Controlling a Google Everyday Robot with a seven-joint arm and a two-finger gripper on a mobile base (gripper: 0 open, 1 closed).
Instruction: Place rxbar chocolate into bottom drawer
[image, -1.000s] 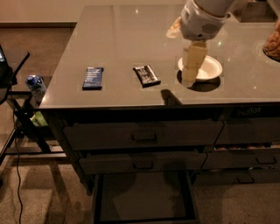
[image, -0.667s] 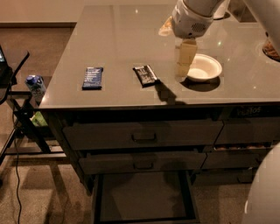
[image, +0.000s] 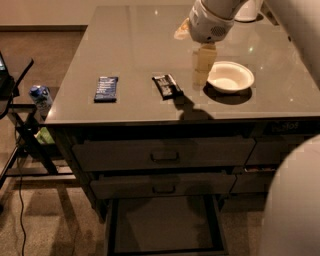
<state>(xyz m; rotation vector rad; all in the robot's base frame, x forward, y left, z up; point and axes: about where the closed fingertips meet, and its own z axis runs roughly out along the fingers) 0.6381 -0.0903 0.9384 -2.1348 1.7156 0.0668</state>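
Observation:
The robot's gripper will next go to the middle of the rxbar chocolate (image: 166, 87), the bar in black wrapping near the front edge of the counter, and close there.
The rxbar chocolate (image: 167, 85), a black-wrapped bar, lies flat on the grey counter (image: 135, 45) near its front edge. My gripper (image: 202, 70) hangs above the counter just right of the bar, between it and a white bowl, and holds nothing that I can see. The bottom drawer (image: 165, 225) stands pulled out below the counter, its dark floor bare.
A blue-wrapped bar (image: 106, 88) lies left of the black bar. A white bowl (image: 230, 76) sits right of the gripper. Two shallower handled drawers (image: 164, 155) are shut. A drink carton (image: 40, 97) and a stand with cables are on the left. My arm fills the right edge.
My gripper has moved left, from over the white bowl to beside it, closer to the black bar. The bars and the bowl have not moved.

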